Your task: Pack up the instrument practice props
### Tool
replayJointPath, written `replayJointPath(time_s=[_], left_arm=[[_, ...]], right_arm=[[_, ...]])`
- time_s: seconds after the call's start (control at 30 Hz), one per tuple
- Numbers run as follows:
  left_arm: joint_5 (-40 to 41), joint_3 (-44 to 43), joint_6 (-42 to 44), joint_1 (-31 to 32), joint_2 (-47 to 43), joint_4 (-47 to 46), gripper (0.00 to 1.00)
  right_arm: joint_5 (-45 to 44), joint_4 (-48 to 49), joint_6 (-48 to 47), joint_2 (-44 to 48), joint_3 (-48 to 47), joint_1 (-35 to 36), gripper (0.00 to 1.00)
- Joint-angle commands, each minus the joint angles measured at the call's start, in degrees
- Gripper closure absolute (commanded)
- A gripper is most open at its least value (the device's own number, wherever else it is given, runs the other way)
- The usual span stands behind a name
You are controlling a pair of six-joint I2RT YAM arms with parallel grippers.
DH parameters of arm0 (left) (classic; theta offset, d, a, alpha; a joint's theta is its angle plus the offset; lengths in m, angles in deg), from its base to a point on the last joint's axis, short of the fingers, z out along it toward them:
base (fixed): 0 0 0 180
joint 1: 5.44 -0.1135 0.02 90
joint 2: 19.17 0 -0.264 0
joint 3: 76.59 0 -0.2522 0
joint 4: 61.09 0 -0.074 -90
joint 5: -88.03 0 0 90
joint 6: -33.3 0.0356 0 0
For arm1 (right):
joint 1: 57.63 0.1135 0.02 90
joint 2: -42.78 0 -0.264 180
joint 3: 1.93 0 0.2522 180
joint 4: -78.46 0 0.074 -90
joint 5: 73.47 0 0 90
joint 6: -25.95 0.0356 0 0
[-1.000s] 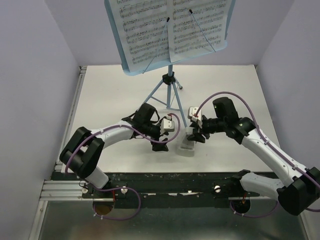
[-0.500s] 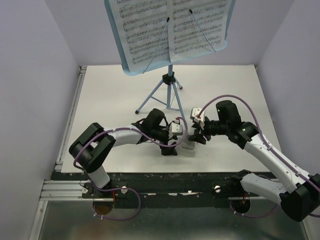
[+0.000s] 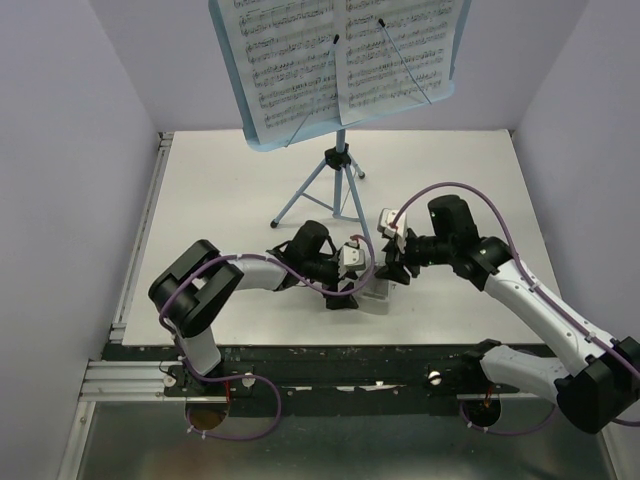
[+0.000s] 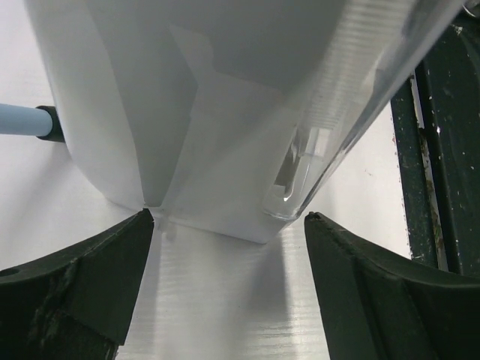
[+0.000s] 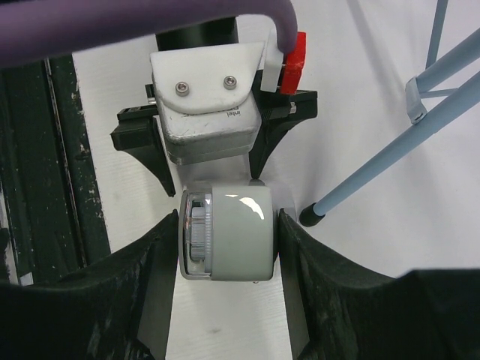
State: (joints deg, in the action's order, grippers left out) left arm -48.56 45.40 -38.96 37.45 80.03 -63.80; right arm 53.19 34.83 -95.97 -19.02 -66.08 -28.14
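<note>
My right gripper should release the grey box on the white table (image 3: pixel 494 244) close to the lilac wall on that gripper's own side.
The light-blue music stand (image 3: pixel 340 160) rises on its tripod at the back of the table. Two sheet-music pages (image 3: pixel 285 60) (image 3: pixel 390 50) rest on its tray under thin wire holders. In front of it lies a small grey rounded box with a clear face (image 5: pixel 229 232). My right gripper (image 5: pixel 227 244) is shut on the box's two sides, seen from above as right gripper (image 3: pixel 392 272). My left gripper (image 4: pixel 229 225) is open, its fingers either side of the box's (image 4: pixel 225 112) other end without touching; from above this left gripper (image 3: pixel 352 285) faces the right one.
One tripod foot (image 5: pixel 309 214) stands just behind the box, and another foot (image 4: pixel 51 124) shows left of it. The table's dark front rail (image 3: pixel 350 360) runs in front of both grippers. Lilac walls close in the left, right and back.
My left arm has swung right and brought its gripper up to the box, its jaws narrowing slightly. The right gripper has stayed shut on the box, hardly moving.
</note>
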Motion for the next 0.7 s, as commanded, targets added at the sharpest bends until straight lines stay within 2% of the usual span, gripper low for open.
replayJointPath(time_s=[0.0, 0.33, 0.4, 0.47, 0.6, 0.67], left_arm=[[-2.19, 0.92, 1.16, 0.35, 1.26, -2.52, 0.11], [-1.58, -0.22, 1.78, 0.43, 2.49, -0.94, 0.28], [-1.49, -0.31, 1.86, 0.35, 2.58, -0.67, 0.32], [-1.84, -1.1, 2.12, 0.35, 2.84, 0.55, 0.41], [-1.4, -1.28, 2.04, 0.35, 2.76, 1.26, 0.5], [-1.23, -1.28, 1.86, 0.35, 2.67, 1.26, 0.48]], right_arm=[[-2.3, -3.09, -0.07, -1.04, -0.5, -0.05, 1.0], [-1.95, -3.0, 0.28, 0.01, 0.91, -0.14, 1.0], [-2.04, -2.92, 0.28, 0.1, 0.91, -0.05, 1.0], [-2.12, -2.74, 0.46, 0.28, 1.26, -0.05, 1.0], [-1.95, -2.39, 0.54, 0.45, 1.7, -0.05, 1.0], [-1.77, -2.39, 0.55, 0.54, 1.79, -0.05, 1.0]])
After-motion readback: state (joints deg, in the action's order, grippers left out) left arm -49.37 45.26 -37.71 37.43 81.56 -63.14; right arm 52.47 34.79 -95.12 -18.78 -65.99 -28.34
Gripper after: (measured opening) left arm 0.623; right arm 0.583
